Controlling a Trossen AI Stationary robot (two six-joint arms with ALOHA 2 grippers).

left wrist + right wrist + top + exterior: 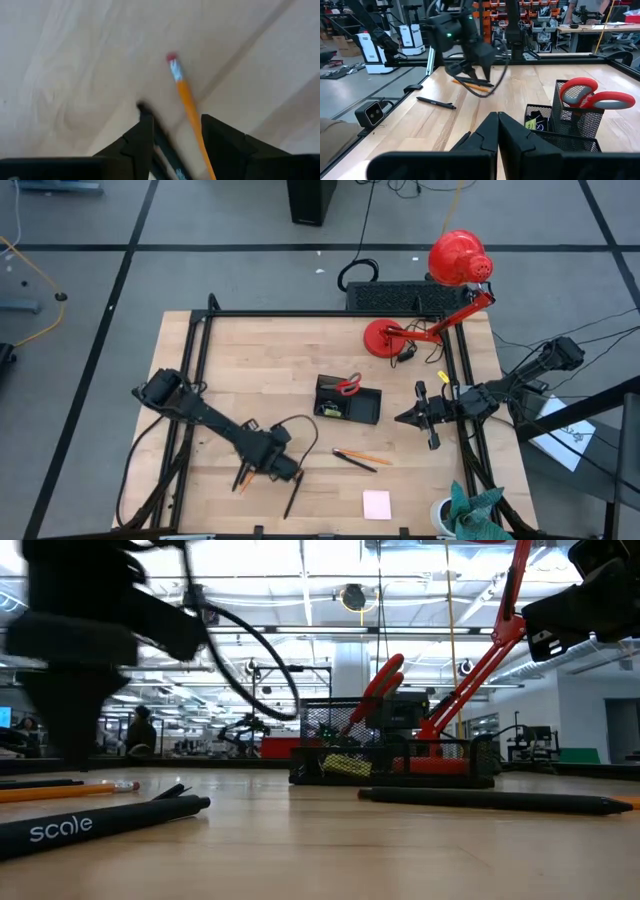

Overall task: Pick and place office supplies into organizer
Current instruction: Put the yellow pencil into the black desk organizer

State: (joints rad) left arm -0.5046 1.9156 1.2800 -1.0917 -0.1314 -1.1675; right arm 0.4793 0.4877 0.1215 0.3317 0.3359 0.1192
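Note:
A black pen crowds the orange pencil between my left fingers; I will pinch just the pencil [183, 91] near its eraser and drag it clear.
My left gripper [260, 470] [175, 122] is open and points down over the near left of the table. Its fingers stand either side of an orange pencil [186, 97] and a black pen [159, 135], which lie side by side on the wood. A second black pen [292, 498] lies just right of them. The black mesh organizer [350, 408] stands mid-table with red-handled scissors [348, 387] upright in its taller section and a yellow-green piece [330, 409] inside. My right gripper [402, 418] [497, 122] is shut and level, to the organizer's right.
Another pen and pencil [358, 459] lie crossed near the table's middle front, and a pink sticky-note pad [377, 504] sits close to the near edge. A red desk lamp [440, 300] and a black slab [395, 297] stand at the far right. A cup [465, 512] is at the near right corner.

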